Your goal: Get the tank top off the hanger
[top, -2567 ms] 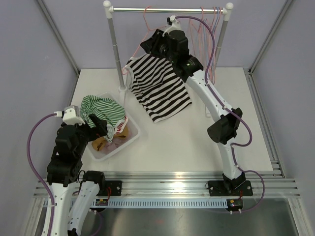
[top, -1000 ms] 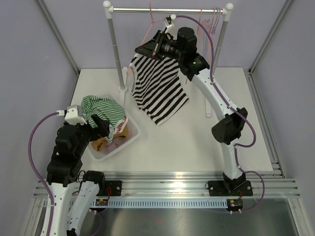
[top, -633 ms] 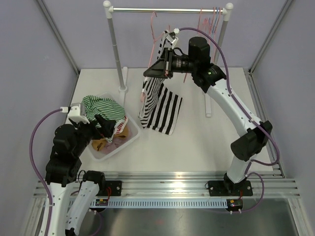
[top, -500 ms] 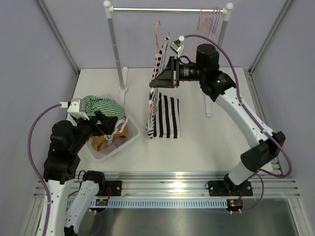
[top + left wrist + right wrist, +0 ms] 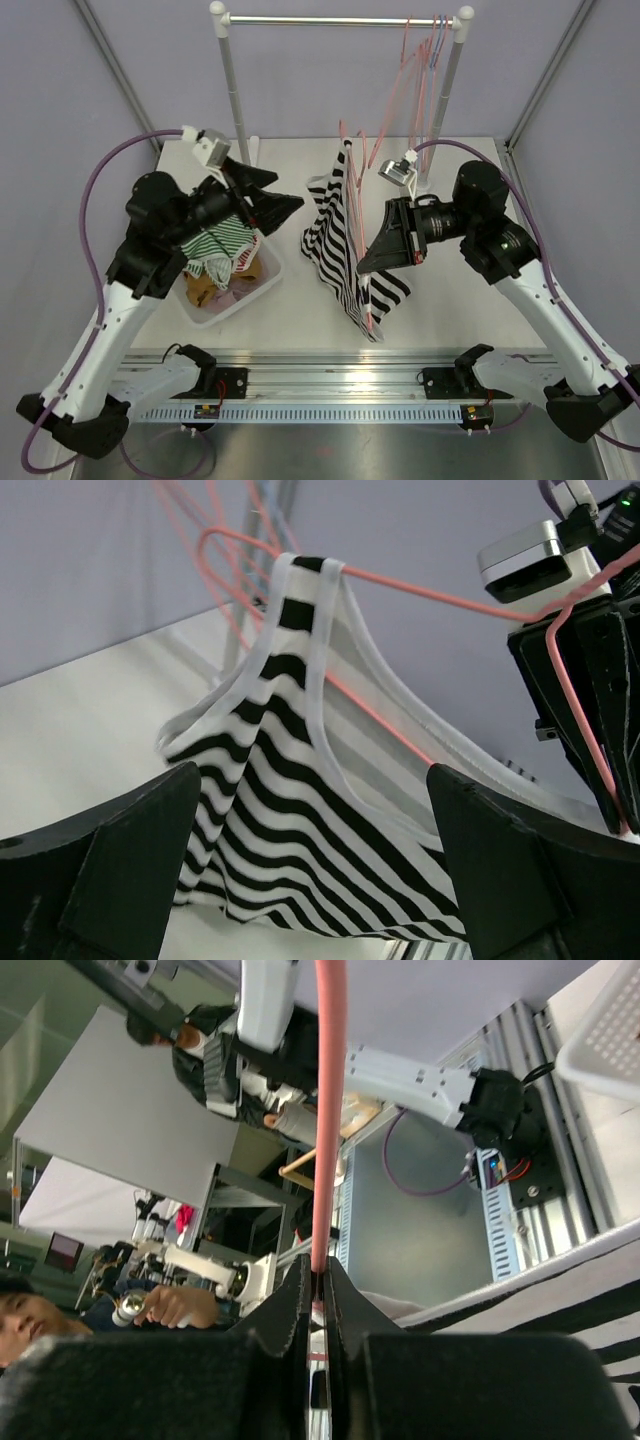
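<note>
My left gripper should pinch the strap (image 5: 297,608) of the tank top, which loops over the pink hanger near its bent end, and draw it off that end.
The black-and-white striped tank top (image 5: 335,235) hangs on a pink hanger (image 5: 369,305) over the middle of the table, away from the rail. My right gripper (image 5: 368,262) is shut on the hanger's wire, which shows pinched between the jaws in the right wrist view (image 5: 326,1140). My left gripper (image 5: 280,192) is open and empty, just left of the top and pointing at it. In the left wrist view the top (image 5: 300,810) hangs between my spread fingers (image 5: 110,880), not touching them, with its straps over the hanger (image 5: 430,592).
A clear bin (image 5: 262,283) of clothes, a green-striped one on top, sits at the left under my left arm. The clothes rail (image 5: 330,19) stands at the back with several empty pink hangers (image 5: 425,50) at its right end.
My right arm lifted the hanger with the tank top off the rail and brought it forward to mid-table. My left arm rose from the bin and reached right towards the top.
</note>
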Controlling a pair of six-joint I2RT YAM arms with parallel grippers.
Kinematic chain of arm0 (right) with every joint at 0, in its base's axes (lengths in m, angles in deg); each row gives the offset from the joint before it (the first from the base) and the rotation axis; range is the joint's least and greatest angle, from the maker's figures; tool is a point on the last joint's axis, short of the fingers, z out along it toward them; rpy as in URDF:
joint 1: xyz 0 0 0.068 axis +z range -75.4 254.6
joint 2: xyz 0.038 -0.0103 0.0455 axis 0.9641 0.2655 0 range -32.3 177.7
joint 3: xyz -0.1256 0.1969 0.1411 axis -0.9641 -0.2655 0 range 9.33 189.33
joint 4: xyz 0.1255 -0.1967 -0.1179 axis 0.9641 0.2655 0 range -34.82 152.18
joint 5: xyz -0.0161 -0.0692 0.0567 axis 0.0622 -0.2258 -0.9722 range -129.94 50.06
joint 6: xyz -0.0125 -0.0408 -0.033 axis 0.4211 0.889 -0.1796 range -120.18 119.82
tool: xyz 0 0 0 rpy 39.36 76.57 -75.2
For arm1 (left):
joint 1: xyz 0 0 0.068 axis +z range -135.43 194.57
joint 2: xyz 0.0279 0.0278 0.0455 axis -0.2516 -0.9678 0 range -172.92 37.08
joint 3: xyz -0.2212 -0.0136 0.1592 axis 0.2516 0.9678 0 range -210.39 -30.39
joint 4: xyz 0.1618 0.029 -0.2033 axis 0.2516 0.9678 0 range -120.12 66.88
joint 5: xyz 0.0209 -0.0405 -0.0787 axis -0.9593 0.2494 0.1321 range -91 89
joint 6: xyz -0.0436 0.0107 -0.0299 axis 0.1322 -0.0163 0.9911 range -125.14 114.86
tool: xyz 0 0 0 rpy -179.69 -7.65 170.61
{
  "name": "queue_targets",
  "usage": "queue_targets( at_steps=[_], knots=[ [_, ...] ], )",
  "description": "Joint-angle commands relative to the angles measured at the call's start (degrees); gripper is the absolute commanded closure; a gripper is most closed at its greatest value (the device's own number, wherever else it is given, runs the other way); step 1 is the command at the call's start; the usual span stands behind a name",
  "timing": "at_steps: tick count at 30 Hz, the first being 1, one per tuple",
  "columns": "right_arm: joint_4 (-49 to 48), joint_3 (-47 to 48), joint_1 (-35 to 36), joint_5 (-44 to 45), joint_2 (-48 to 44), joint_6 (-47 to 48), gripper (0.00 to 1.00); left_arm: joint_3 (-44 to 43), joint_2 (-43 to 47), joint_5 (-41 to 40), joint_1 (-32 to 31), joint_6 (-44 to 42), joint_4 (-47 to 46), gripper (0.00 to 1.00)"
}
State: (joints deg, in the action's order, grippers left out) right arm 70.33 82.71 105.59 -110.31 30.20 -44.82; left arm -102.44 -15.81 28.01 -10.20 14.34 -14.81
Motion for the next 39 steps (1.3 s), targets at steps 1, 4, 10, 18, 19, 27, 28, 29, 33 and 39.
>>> queue_targets(
  at_steps=[1,4,10,18,19,27,28,29,33,39],
  knots=[
    [0.0,-2.3,0.2,-5.4,-3.5,2.5,1.00,-3.9,-4.8,-2.1,-6.2,-4.7,-6.2,0.01],
    [0.7,-4.2,0.1,-6.5,-4.9,2.9,1.00,-4.2,-7.5,-3.0,-9.4,-5.3,-10.2,0.01],
    [1.2,-4.6,0.2,-8.0,-6.5,2.0,1.00,-3.2,-11.0,-12.3,-14.9,-10.0,-13.4,0.01],
    [1.4,-4.3,0.2,-8.7,-7.8,1.0,1.00,-4.8,-15.9,-18.6,-15.2,-12.0,-14.9,0.18],
    [1.3,-4.3,0.2,-8.6,-7.8,0.9,1.00,-5.2,-16.5,-18.6,-15.3,-12.3,-14.8,0.22],
    [2.2,-4.1,0.2,-8.6,-7.3,1.7,1.00,-6.8,-18.9,-15.8,-15.5,-11.8,-15.0,0.20],
    [2.7,-4.0,0.2,-8.3,-7.0,2.1,1.00,-6.7,-18.7,-15.0,-15.7,-11.8,-15.7,0.15],
    [3.4,-3.3,0.2,-8.0,-6.9,3.3,1.00,-6.0,-18.4,-13.4,-16.0,-12.0,-16.8,0.15],
    [8.7,-1.1,0.2,-6.4,-5.0,7.7,1.00,-3.6,-15.9,-10.4,-16.7,-12.2,-18.4,0.08],
    [8.6,-0.2,0.1,-6.4,-4.2,8.3,1.00,-2.9,-15.9,-9.2,-17.1,-12.3,-18.4,0.07]
  ],
)
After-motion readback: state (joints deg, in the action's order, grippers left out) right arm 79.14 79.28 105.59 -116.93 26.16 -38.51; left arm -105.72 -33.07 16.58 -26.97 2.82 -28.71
